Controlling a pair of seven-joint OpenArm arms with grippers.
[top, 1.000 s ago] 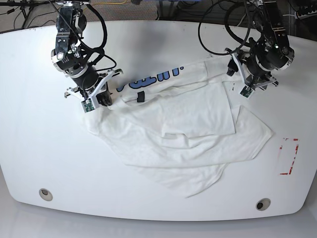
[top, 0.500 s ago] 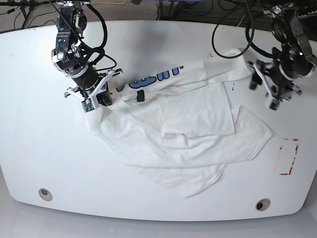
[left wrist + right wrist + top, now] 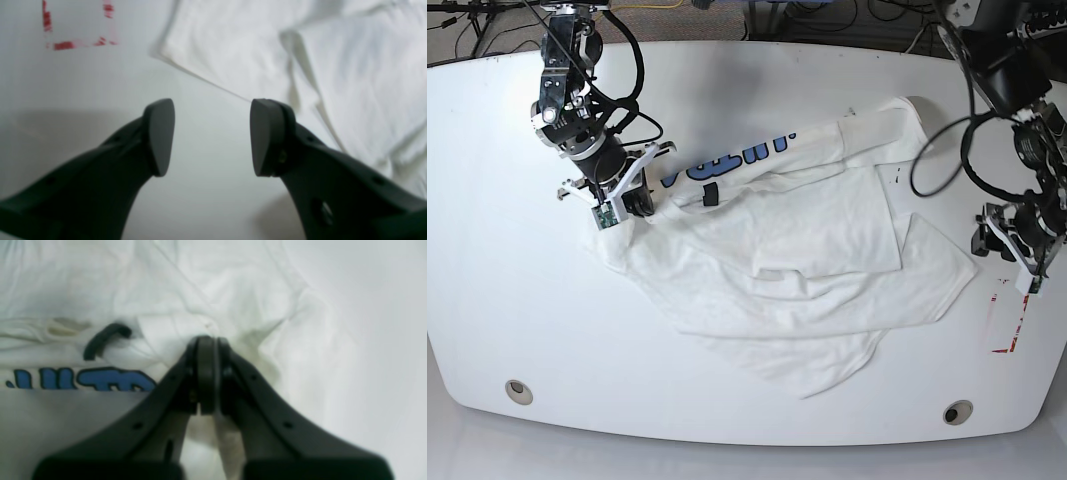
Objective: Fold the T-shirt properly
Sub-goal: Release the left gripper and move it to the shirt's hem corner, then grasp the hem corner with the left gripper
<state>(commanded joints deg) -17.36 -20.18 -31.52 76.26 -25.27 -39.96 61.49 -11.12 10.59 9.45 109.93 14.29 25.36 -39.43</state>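
Observation:
Next, I grab the white T-shirt by its corner [image 3: 944, 262] [image 3: 220, 54] with my left gripper, beside the red tape square and slightly in from the T-shirt's edge.
The white T-shirt [image 3: 807, 250] lies crumpled across the middle of the table, with blue lettering [image 3: 727, 160] along its far edge and a small dark neck label [image 3: 711, 194]. My right gripper [image 3: 617, 208] is at the shirt's left end, its jaws shut on a bunch of the white cloth [image 3: 206, 333]; the lettering [image 3: 83, 380] and the label [image 3: 103, 338] lie beside it. My left gripper [image 3: 1005, 262] hovers open over bare table just past the shirt's right corner [image 3: 233, 50]. Nothing is between its fingers [image 3: 160, 133].
A red tape square [image 3: 1009, 315] marks the table near the right edge, showing also in the left wrist view [image 3: 76, 23]. Two round holes [image 3: 519, 390] [image 3: 957, 411] sit near the front edge. Cables hang behind the table at the back.
My left arm has swung away from the shirt's far right sleeve, toward the front and right, ending open beside the red tape mark. The right gripper has stayed put on the cloth.

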